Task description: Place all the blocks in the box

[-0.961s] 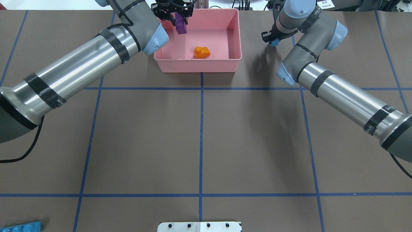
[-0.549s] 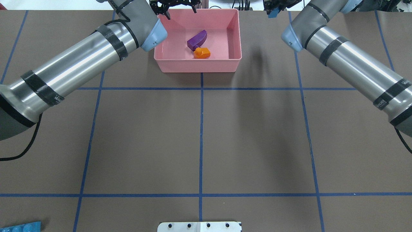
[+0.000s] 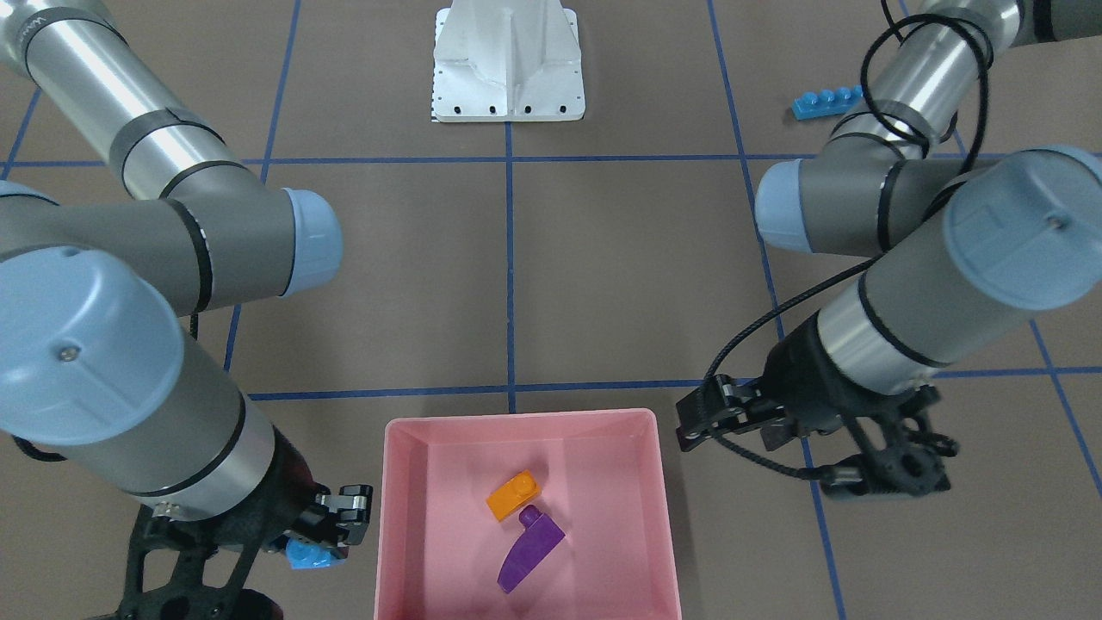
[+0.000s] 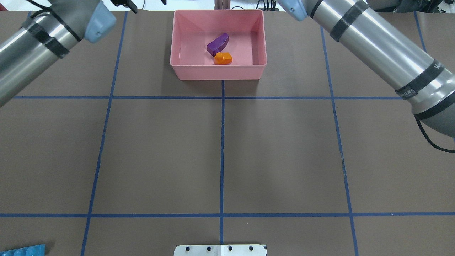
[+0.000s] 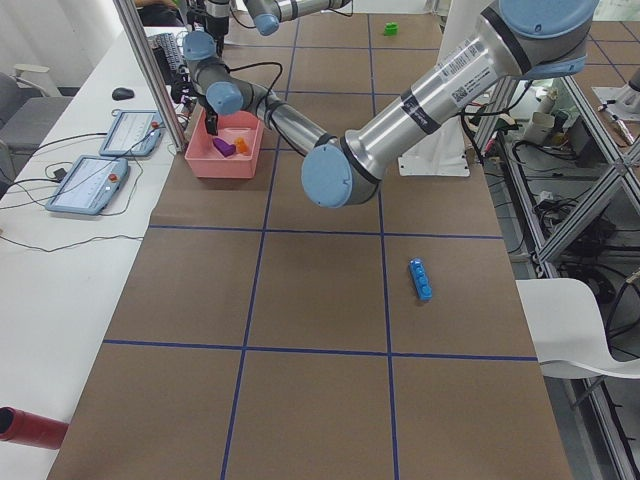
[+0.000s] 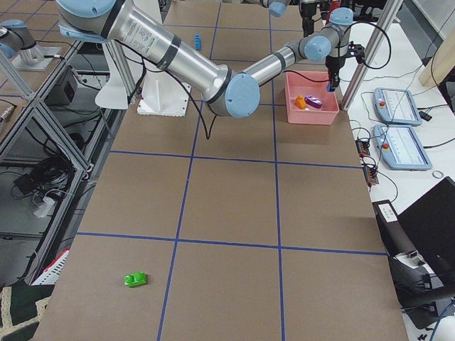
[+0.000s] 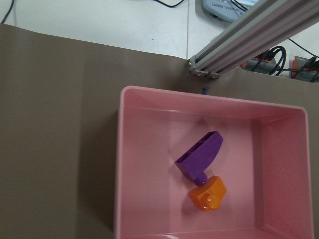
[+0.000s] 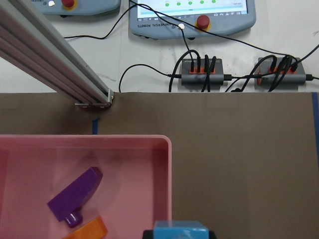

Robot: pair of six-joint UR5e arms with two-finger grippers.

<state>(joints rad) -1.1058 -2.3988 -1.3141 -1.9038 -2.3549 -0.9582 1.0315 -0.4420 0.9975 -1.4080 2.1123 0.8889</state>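
Note:
My right gripper is going to set the small blue cube, still just outside the box's wall, down between the purple block and the pink box's right side (image 3: 449, 516) (image 8: 126, 218).
The pink box (image 3: 516, 418) (image 4: 218, 74) holds the orange one-stud block (image 3: 513, 497) (image 4: 223, 58) and the purple wedge (image 3: 529, 551) (image 4: 217, 43), which touch each other. My right gripper (image 3: 320, 536) hangs just outside the box's side wall, shut on the small blue cube (image 3: 308, 554) (image 8: 180, 231). On the opposite side of the box my left gripper (image 3: 691, 424) is open and holds nothing. The long blue bar (image 3: 826, 102) (image 5: 421, 279) lies on the table near my base. The green block (image 6: 135, 279) (image 5: 391, 28) lies far off on my right side.
A white metal base (image 3: 508, 60) (image 4: 220, 250) stands at the table's near-robot edge. An aluminium post (image 8: 60, 64) and control pendants (image 8: 192, 15) sit just beyond the box's far wall. Blue tape lines cross the brown mat.
The purple wedge dropped from my left gripper into the box beside the orange block. The left arm then swung away to the left. My right arm carried the blue cube up toward the box.

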